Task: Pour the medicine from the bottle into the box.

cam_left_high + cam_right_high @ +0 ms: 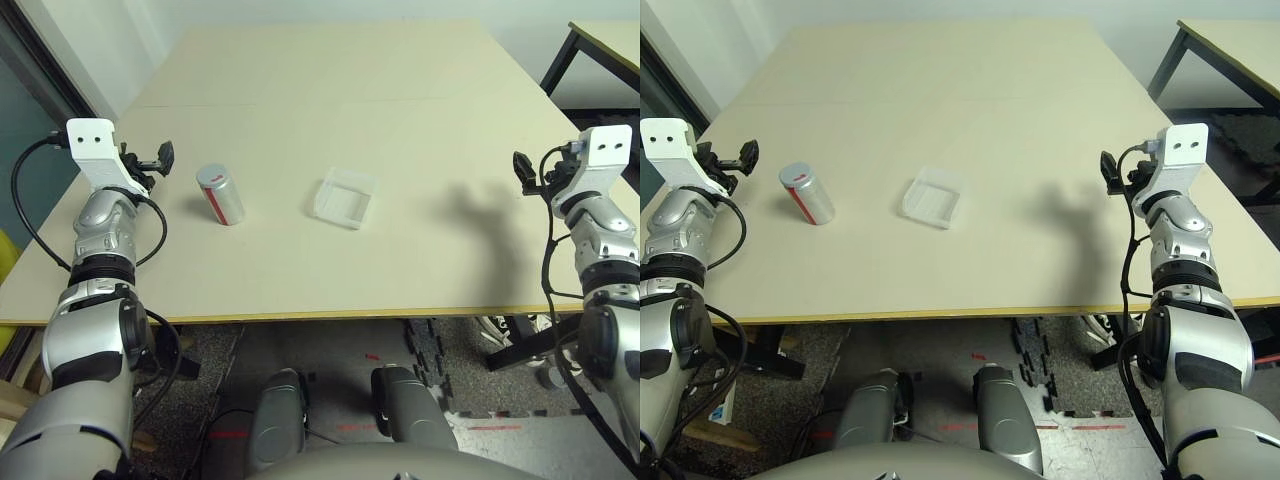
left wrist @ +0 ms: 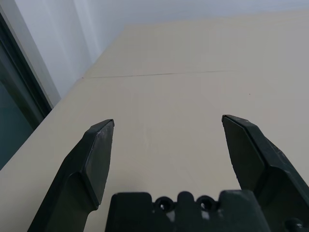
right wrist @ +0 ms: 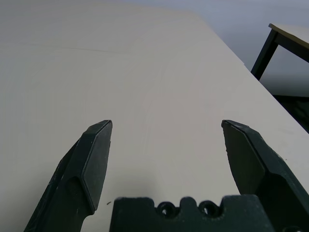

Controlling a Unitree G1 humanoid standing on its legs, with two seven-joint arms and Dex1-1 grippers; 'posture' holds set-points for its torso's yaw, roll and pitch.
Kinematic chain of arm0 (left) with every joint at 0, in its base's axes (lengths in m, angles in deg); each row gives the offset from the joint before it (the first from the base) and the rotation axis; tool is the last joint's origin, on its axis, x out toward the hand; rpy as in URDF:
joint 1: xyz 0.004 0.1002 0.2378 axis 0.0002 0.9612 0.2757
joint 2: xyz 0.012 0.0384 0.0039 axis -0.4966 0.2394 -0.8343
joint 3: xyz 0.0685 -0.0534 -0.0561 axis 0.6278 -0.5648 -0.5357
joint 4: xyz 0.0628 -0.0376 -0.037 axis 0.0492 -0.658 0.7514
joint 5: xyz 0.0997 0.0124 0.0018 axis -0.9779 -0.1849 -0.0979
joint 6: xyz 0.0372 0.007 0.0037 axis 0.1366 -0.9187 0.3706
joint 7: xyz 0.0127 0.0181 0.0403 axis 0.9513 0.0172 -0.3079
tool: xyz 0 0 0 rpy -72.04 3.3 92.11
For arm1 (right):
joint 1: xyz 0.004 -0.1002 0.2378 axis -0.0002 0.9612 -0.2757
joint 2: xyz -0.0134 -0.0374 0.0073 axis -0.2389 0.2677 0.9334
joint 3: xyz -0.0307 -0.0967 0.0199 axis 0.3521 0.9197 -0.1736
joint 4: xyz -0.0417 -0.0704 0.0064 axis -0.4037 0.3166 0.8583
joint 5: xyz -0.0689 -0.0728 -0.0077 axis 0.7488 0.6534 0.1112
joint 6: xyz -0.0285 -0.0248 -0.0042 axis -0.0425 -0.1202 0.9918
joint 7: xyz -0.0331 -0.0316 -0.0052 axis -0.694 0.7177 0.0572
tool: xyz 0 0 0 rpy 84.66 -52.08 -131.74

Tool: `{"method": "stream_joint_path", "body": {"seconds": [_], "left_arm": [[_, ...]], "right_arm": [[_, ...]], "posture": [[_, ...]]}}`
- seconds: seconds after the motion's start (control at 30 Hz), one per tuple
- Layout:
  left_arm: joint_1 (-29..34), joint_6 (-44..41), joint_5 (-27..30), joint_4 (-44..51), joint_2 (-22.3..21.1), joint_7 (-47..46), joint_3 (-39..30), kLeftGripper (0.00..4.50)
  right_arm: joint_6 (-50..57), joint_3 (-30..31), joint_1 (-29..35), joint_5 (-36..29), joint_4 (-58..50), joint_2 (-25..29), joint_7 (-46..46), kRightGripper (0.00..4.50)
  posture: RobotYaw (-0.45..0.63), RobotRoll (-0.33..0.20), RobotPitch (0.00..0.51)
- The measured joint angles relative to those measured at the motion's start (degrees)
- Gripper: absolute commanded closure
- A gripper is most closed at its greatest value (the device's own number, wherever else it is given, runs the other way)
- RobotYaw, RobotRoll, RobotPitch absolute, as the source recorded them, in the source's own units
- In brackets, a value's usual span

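Note:
Next, my left gripper closes around the bottle's body [image 1: 223, 204], just below the grey lid, at the place where the red stripe runs down the bottle.
The bottle [image 1: 221, 194], silvery-grey with a red stripe on its label, stands on the table left of centre. To its right lies the box [image 1: 345, 197], a shallow transparent tray. The medicine is hidden from view. My left gripper [image 1: 158, 156] hovers at the table's left edge, a short way left of the bottle, open with nothing between its fingers [image 2: 99, 145]. My right gripper [image 1: 523, 168] hangs near the right edge, well right of the box, also open and holding nothing, with bare tabletop between its fingers [image 3: 96, 150].
The beige table [image 1: 330, 90] stretches far back beyond the bottle and box. A second table with black legs [image 1: 600, 45] stands off the far right corner. A wall and dark frame border the left side.

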Motion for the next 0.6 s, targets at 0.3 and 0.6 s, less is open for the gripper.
{"method": "stream_joint_path", "body": {"seconds": [0.3,0.6], "left_arm": [[0.02,0.00,0.02,0.23,0.03,-0.01,0.00,0.01],[0.08,-0.28,0.06,0.54,0.01,0.66,-0.01,0.01]], "right_arm": [[-0.10,0.01,-0.31,0.04,0.92,0.00,-0.08,0.00],[-0.36,0.04,-1.10,-0.04,1.54,0.00,0.72,0.00]], "posture": [[-0.12,0.000,0.066],[-0.13,0.000,0.064]]}}
